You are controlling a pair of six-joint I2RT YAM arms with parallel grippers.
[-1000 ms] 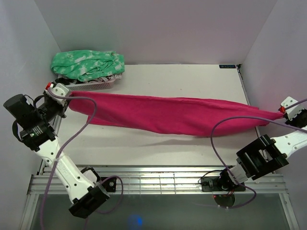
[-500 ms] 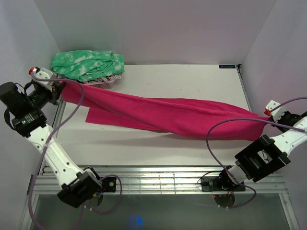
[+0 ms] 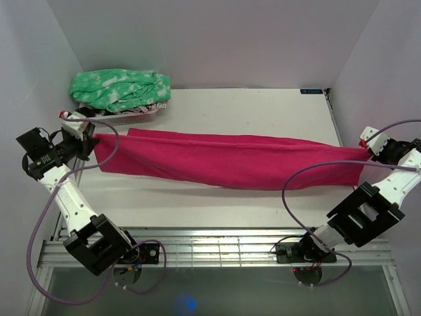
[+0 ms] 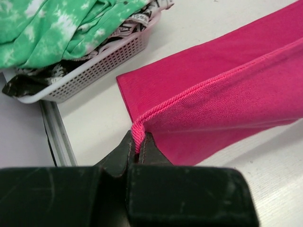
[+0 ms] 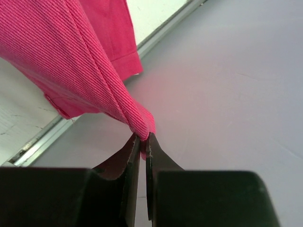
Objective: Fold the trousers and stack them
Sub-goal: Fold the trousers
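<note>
My left gripper is going to release the trousers' seam edge on the lower layer's back corner [image 3: 125, 133] [image 4: 117, 82] near the white basket.
The magenta-pink trousers [image 3: 230, 160] are stretched across the table from left to right, folded lengthwise, with the lower layer lying on the table. My left gripper [image 3: 91, 141] is shut on the seam edge at their left end [image 4: 138, 135], held well above the table. My right gripper [image 3: 370, 150] is shut on their right end [image 5: 142, 124], beyond the table's right edge next to the wall. The fabric [image 5: 57, 52] hangs taut between both grippers.
A white basket [image 3: 128, 118] at the back left holds a green-and-white mottled garment [image 3: 122, 87] over other clothes; it also shows in the left wrist view [image 4: 94, 56]. White walls stand close on both sides. A metal rail [image 4: 57, 137] edges the table's left side.
The left gripper has come down and forward from beside the basket with the trousers' end. The right gripper moved slightly back. The trousers now lie flatter and straighter across the table.
</note>
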